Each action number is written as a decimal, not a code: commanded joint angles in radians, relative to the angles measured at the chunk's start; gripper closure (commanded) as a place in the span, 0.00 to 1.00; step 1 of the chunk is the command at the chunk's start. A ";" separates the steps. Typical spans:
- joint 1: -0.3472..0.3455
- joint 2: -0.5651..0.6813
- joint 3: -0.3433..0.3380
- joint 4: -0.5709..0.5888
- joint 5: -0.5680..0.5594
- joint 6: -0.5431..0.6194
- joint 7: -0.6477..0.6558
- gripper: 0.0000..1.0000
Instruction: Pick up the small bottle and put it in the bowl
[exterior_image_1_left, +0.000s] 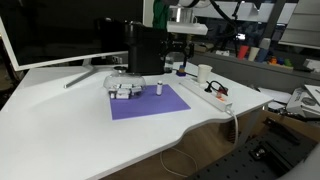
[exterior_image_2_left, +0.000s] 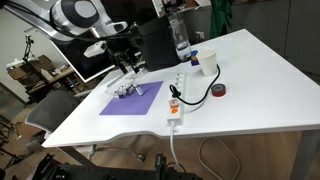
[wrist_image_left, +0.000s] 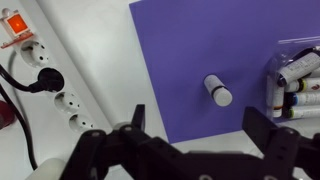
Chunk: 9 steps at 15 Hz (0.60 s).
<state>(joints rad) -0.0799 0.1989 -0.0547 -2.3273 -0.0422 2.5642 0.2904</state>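
Observation:
The upper end (exterior_image_1_left: 160, 85) (wrist_image_left: 221, 96) of the small white bottle, which stands on the purple mat beside the bowl, will be gripped by my gripper.
The small bottle (wrist_image_left: 217, 90) is a tiny white cylinder standing on a purple mat (wrist_image_left: 200, 50). It shows in both exterior views (exterior_image_1_left: 159, 88) (exterior_image_2_left: 141, 91). The bowl (wrist_image_left: 300, 55) is a low translucent dish at the mat's edge, close beside the bottle, with several small tubes inside; it also shows in both exterior views (exterior_image_1_left: 122, 87) (exterior_image_2_left: 124, 93). My gripper (wrist_image_left: 200, 125) is open and empty. It hangs above the table, apart from the bottle, which lies between and beyond my fingertips in the wrist view. The gripper also shows in the exterior views (exterior_image_1_left: 178, 62) (exterior_image_2_left: 125, 62).
A long white power strip (wrist_image_left: 45, 85) (exterior_image_1_left: 215, 95) (exterior_image_2_left: 175, 100) with a black plug lies beside the mat. A water bottle (exterior_image_2_left: 181, 40), a white cup (exterior_image_2_left: 208, 62) and a red tape roll (exterior_image_2_left: 220, 91) stand beyond it. A monitor (exterior_image_1_left: 60, 30) is at the table's back.

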 joint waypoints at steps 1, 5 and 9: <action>0.025 0.030 -0.028 0.012 -0.024 -0.012 -0.008 0.00; 0.042 0.128 -0.033 0.054 -0.030 0.006 -0.023 0.00; 0.069 0.204 -0.034 0.085 -0.025 0.056 -0.028 0.00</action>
<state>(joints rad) -0.0360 0.3476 -0.0744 -2.2890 -0.0596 2.6006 0.2680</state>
